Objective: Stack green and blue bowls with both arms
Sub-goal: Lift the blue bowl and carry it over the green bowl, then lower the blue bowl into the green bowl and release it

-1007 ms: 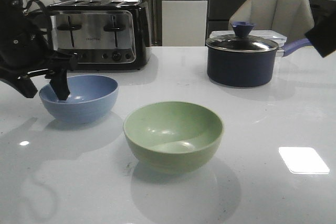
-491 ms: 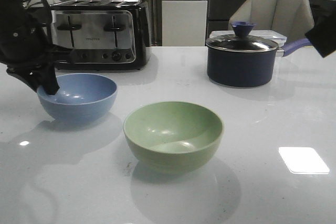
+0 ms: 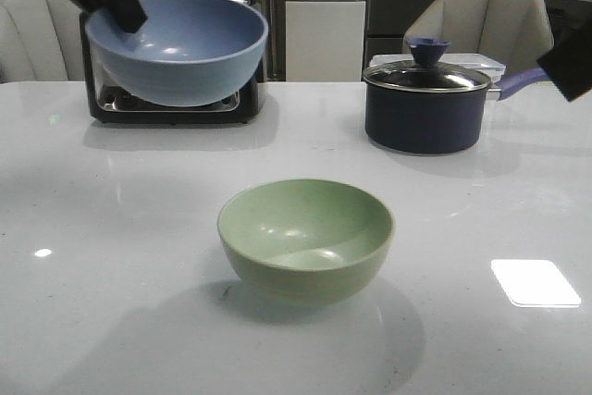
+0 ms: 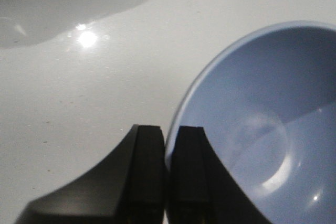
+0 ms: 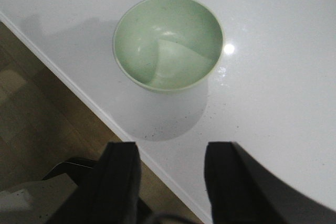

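Note:
My left gripper is going to let go of the blue bowl inside the pale green bowl [image 3: 310,214] at the front of the white table.
The dusty blue bowl [image 3: 176,43] hangs high in the air at the back left, tilted, in front of the toaster. My left gripper [image 3: 118,2] is shut on its rim, one finger inside and one outside, as the left wrist view [image 4: 169,145] shows with the blue bowl [image 4: 262,119]. The pale green bowl [image 3: 305,238] sits upright on the white table, centre front. It also shows in the right wrist view [image 5: 168,43]. My right gripper [image 5: 170,163] is open and empty, high above the table's edge, apart from the green bowl. Only a dark corner of it [image 3: 569,62] shows in the front view.
A dark navy lidded saucepan [image 3: 427,104] stands at the back right. A chrome and black toaster [image 3: 171,104] stands at the back left, mostly behind the lifted bowl. The table edge [image 5: 79,93] and wooden floor show in the right wrist view.
My left gripper closed on the blue bowl's rim and lifted it from the table up to toaster height. The green bowl and right arm have not moved.

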`<state>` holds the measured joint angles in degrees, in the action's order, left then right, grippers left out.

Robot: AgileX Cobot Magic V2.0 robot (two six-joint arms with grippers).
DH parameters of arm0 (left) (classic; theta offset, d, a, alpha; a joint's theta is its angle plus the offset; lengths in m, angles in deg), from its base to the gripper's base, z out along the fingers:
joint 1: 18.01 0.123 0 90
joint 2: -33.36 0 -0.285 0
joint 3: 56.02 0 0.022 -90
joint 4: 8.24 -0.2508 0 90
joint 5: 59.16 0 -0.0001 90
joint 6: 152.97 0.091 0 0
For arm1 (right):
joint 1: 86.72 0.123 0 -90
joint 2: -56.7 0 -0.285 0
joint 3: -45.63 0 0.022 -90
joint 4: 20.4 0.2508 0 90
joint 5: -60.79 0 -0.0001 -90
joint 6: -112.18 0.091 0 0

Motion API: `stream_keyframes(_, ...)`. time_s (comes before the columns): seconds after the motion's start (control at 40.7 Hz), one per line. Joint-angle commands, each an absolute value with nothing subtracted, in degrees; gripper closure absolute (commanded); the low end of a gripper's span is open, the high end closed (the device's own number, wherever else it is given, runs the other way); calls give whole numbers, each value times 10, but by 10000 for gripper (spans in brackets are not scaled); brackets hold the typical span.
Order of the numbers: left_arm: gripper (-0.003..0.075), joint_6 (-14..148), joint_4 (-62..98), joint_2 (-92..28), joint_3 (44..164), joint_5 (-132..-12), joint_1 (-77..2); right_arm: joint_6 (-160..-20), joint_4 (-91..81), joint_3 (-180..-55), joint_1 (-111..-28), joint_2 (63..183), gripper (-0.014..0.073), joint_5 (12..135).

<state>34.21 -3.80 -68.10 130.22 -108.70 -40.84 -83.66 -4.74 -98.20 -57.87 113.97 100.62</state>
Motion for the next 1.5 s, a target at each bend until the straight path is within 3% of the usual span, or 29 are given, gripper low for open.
stream_keyframes(0.0, 627, 344, -27, -648, 1321, -1084, -447, -843, -46, -996, -578, 1135, 178, 977)
stream_keyframes(0.344, 627, 344, -24, -695, 1320, -1078, -534, -843, -46, -996, -578, 1135, 178, 977)
stream_keyframes(0.982, 624, 344, 11, -815, 1320, -1033, -542, -843, -46, -996, -578, 1135, 178, 977)
stream_keyframes(1.056, 585, 344, 11, -816, 1320, -1033, -542, -843, -46, -996, -578, 1135, 178, 977)
stream_keyframes(1.277, 352, 354, 11, -812, 1320, -1041, -542, -843, -46, -996, -578, 1135, 178, 977)
stream_keyframes(1.473, 349, 355, -9, -755, 1320, -1053, -542, -843, -46, -996, -578, 1135, 178, 977)
